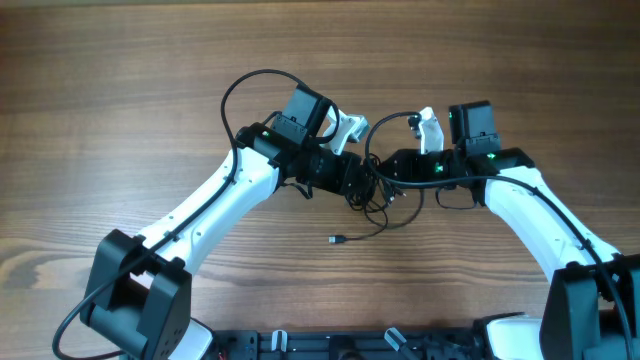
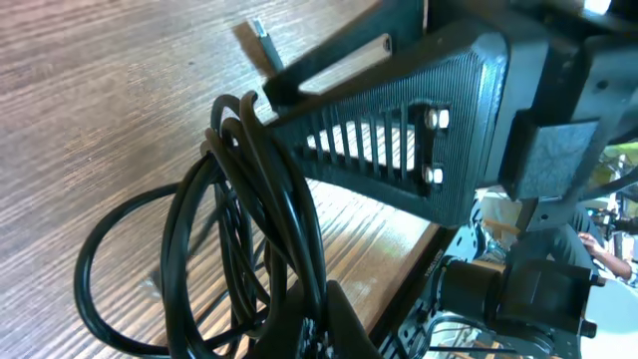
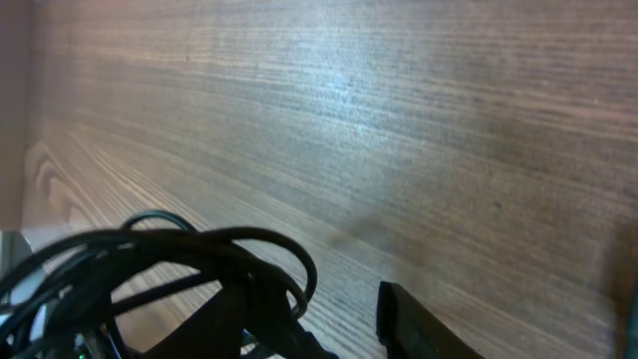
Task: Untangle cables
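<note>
Several pieces of the cable bundle are pinched together in my left gripper, so my right gripper should take the cable loops (image 3: pixel 263 287) beside its finger and pull them away.
A tangle of black cables (image 1: pixel 377 203) lies at the middle of the wooden table, between my two grippers. One loose end with a small plug (image 1: pixel 338 239) trails toward the front. My left gripper (image 1: pixel 358 186) is shut on several strands of the bundle (image 2: pixel 249 219), pinched between its fingertips (image 2: pixel 321 329). My right gripper (image 1: pixel 392 170) faces it from the right. In the right wrist view its fingers (image 3: pixel 329 304) stand apart. Cable loops (image 3: pixel 199 249) lie against the left finger and strands run into the gap between the fingers. The plug also shows in the left wrist view (image 2: pixel 261 30).
The two arms meet very close at the table's middle; the right gripper's ribbed black body (image 2: pixel 399 140) fills the left wrist view. A thin black loop (image 1: pixel 250 85) arcs behind the left arm. The table's front edge (image 2: pixel 429 249) and the robot bases lie just beyond.
</note>
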### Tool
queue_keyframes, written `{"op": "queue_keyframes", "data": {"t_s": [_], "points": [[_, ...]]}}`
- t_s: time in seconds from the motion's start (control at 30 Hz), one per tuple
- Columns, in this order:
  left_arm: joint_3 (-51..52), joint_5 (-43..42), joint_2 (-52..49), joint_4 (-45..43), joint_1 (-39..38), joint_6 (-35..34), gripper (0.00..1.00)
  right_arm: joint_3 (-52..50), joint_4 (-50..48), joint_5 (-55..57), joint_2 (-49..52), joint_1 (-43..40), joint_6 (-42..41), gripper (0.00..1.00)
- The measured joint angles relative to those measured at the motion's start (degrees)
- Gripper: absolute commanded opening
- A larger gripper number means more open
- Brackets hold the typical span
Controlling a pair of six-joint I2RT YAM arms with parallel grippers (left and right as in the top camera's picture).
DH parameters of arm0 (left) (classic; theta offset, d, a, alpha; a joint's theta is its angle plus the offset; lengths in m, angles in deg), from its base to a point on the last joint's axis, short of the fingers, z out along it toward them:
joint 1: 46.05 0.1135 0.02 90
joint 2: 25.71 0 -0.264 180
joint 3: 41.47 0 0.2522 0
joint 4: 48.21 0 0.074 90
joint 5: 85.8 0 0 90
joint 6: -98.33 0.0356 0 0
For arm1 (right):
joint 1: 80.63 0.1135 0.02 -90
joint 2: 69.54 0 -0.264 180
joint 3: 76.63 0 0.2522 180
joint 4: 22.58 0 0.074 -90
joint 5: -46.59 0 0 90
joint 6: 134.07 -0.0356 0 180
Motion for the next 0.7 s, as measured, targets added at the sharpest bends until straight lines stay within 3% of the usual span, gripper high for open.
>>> {"op": "queue_keyframes", "data": {"t_s": [0.5, 0.7], "points": [[0.0, -0.72, 0.0, -1.53, 3.37, 0.11, 0.04, 0.0, 0.61, -2.1, 0.0, 0.0, 2.95, 0.48], [0.0, -4.0, 0.0, -1.44, 3.37, 0.11, 0.04, 0.0, -1.6, -2.58, 0.0, 0.0, 2.97, 0.4]]}}
